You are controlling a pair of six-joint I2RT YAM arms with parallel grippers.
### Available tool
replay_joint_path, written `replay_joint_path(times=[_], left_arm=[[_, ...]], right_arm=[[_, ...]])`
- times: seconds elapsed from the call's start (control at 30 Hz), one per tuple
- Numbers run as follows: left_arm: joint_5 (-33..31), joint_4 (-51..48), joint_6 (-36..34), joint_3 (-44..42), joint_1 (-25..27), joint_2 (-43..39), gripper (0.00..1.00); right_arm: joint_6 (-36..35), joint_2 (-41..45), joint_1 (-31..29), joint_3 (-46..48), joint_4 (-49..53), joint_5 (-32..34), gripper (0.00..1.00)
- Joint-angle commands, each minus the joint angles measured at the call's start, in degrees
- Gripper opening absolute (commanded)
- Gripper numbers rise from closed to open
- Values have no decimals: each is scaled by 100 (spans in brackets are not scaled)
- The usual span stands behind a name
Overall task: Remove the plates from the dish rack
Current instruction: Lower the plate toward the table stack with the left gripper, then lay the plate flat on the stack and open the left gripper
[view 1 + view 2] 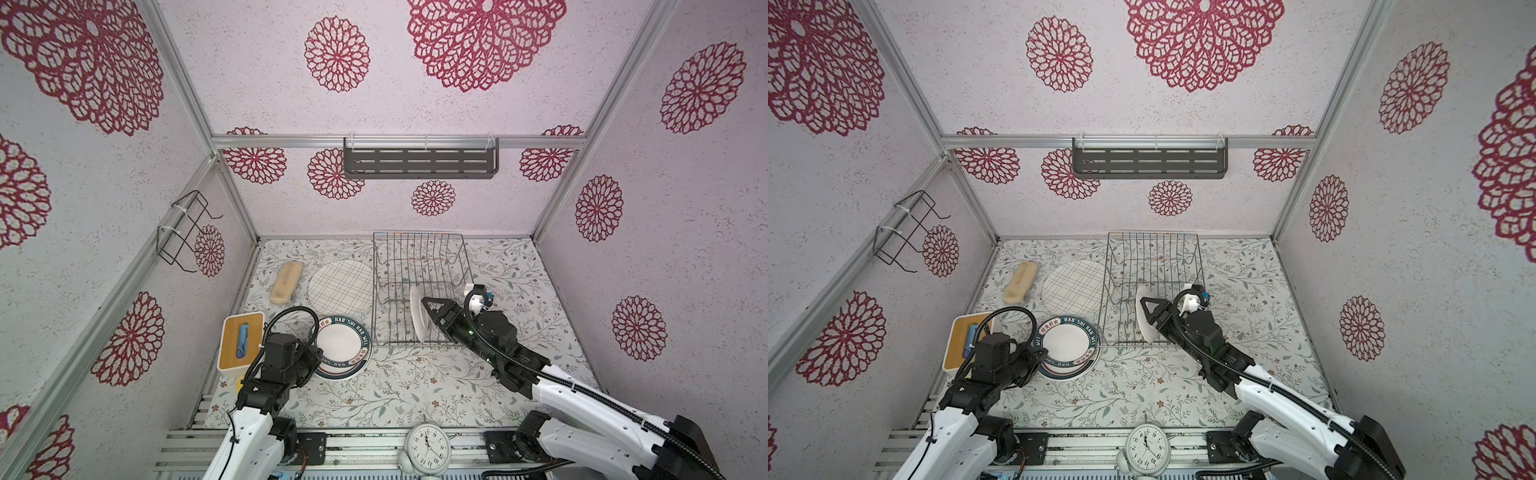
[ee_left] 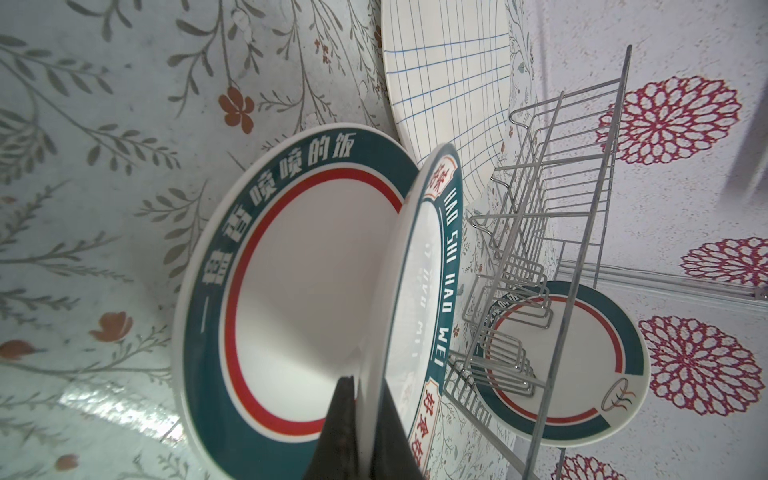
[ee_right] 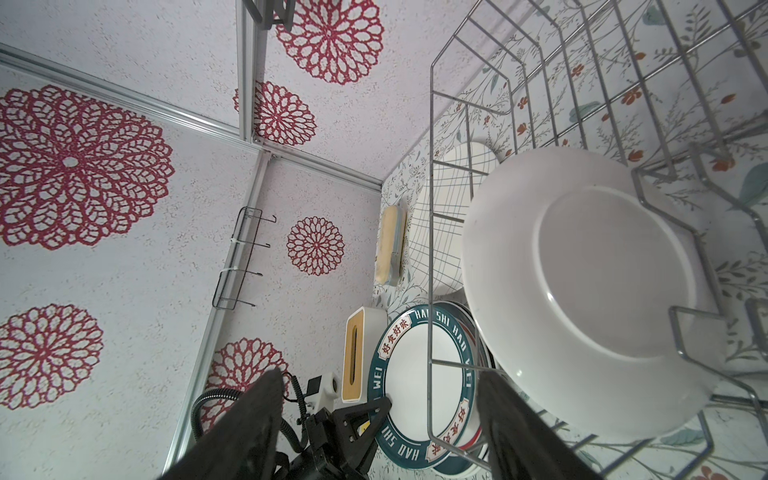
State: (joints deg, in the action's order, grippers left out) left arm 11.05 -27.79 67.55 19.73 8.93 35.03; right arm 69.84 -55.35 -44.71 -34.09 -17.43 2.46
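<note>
I will use my left gripper to set the teal-rimmed plate, still tilted over the stack, down on the stack of teal-rimmed plates (image 1: 339,349) (image 2: 312,300) near the cream grid plate.
The silver wire dish rack (image 1: 419,266) (image 1: 1152,257) stands at the back middle of the table. One plate (image 1: 417,313) (image 3: 590,282) is upright in it, its white back towards my right gripper (image 1: 426,303) (image 3: 378,386). That gripper is open and its fingers (image 3: 498,399) are beside the plate's rim, not around it. My left gripper (image 1: 318,353) (image 2: 365,386) is shut on the rim of a teal-rimmed plate (image 1: 340,340) (image 2: 419,291), held tilted over a stack of teal-rimmed plates (image 1: 345,372) (image 2: 299,291). The cream grid plate (image 1: 341,287) (image 1: 1073,287) lies flat beside the rack.
A white and wood tissue box (image 1: 242,340) and a beige case (image 1: 286,282) sit at the table's left. A round white clock (image 1: 428,449) stands at the front edge. A black wire holder (image 1: 183,232) hangs on the left wall, a dark grey shelf (image 1: 419,160) on the back wall.
</note>
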Motion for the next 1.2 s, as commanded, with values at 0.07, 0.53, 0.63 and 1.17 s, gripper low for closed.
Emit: replay_joint_path(times=[0.07, 0.53, 0.63, 1.17], left_arm=[[37, 284, -35, -66, -57, -22, 0], [73, 274, -86, -154, -67, 48, 5], [60, 241, -121, -120, -67, 53, 10], [-67, 2, -549, 186, -67, 391, 32]], right_arm=[[-116, 146, 50, -46, -100, 123, 77], [-108, 132, 59, -45, -83, 114, 77], [-109, 127, 63, -46, -81, 106, 77], [-122, 104, 76, -57, -47, 119, 77]])
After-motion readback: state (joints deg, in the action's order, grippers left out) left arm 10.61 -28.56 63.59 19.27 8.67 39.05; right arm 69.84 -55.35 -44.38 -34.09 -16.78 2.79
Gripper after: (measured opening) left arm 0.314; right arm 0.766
